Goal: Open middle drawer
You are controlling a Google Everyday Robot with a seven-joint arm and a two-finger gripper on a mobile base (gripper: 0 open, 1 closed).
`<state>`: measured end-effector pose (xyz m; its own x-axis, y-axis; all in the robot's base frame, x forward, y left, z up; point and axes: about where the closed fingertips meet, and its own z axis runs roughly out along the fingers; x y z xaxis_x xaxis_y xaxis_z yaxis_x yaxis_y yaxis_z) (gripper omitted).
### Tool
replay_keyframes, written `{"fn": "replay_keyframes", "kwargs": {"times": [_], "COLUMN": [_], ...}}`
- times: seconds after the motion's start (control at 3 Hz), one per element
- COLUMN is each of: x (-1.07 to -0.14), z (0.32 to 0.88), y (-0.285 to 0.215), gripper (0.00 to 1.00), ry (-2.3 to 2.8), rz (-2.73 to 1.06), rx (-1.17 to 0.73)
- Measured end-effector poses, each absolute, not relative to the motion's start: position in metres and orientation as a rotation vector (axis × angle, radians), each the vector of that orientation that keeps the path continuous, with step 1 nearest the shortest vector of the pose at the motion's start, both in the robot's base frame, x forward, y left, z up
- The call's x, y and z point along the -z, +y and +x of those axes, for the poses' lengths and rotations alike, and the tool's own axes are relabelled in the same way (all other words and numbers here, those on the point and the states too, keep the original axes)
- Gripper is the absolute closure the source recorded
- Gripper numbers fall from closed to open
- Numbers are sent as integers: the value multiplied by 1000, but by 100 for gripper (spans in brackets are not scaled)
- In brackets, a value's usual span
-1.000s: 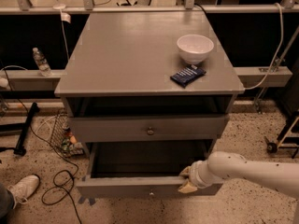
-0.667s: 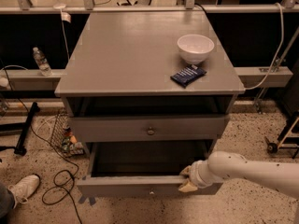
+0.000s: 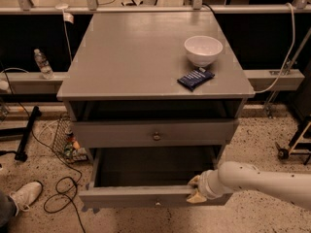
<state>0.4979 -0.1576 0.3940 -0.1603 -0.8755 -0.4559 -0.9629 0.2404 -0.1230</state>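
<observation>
I need to let go of the middle drawer with its front out over the floor (image 3: 151, 208) just beyond the lower knob.
The grey cabinet (image 3: 146, 67) shows two drawer fronts. The upper, wider front (image 3: 121, 132) has a small round knob and sits below a dark open gap under the top. The middle drawer (image 3: 126, 196) is below it. It is pulled well out, and its dark, empty inside shows. Its knob is just visible at the lower edge of its front. My gripper (image 3: 194, 190) comes in from the right on a white arm. It sits at the right end of the middle drawer's front, with its fingers straddling the top edge.
A white bowl (image 3: 203, 50) and a dark blue packet (image 3: 196, 78) lie on the cabinet top at the right. A shoe (image 3: 24, 194), black cables (image 3: 60, 191) and a wire basket (image 3: 65, 137) are on the floor at the left. A water bottle (image 3: 43, 63) stands on the left ledge.
</observation>
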Motion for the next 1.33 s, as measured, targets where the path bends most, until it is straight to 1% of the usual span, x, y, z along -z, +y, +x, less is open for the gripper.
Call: {"fn": "replay_keyframes", "kwargs": {"times": [0.33,1.33], "x": [-392,-393], "z": [484,470], "y": [-161,-162], "gripper": [100,100], "ry": [2103,2116], "rz": [-1652,-1626], "rx": [-272,-267]}}
